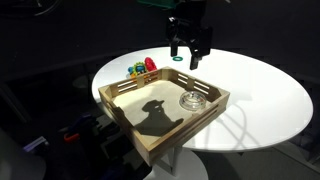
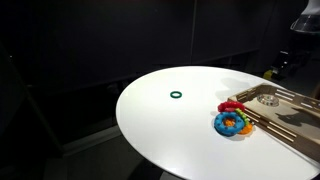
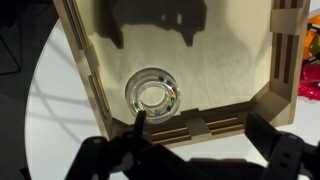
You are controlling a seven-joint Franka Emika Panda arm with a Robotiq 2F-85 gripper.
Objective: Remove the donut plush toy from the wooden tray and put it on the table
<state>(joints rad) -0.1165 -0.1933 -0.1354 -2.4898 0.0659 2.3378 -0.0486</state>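
Note:
Next, my gripper closes on the far edge (image 1: 187,94) (image 3: 171,114) of the clear transparent ring, on the ring's side toward the red, green and yellow toy cluster.
The donut toy (image 1: 192,100) is a small clear transparent ring lying on the bottom of the wooden tray (image 1: 160,140), near its far right corner. In the wrist view the donut (image 3: 153,96) lies just inside the tray's near wall (image 3: 215,125). My gripper (image 1: 188,45) hangs open and empty above the tray's far edge, well above the donut. In the wrist view its dark fingers (image 3: 200,160) spread wide over the tray wall and the white table (image 3: 50,90). The tray stands on the round white table (image 1: 270,100).
A thin dark green ring (image 1: 177,60) lies on the table behind the tray and also shows in an exterior view (image 2: 176,96). A red, green and yellow toy cluster (image 1: 142,68) sits by the tray's far left corner. The surroundings are dark.

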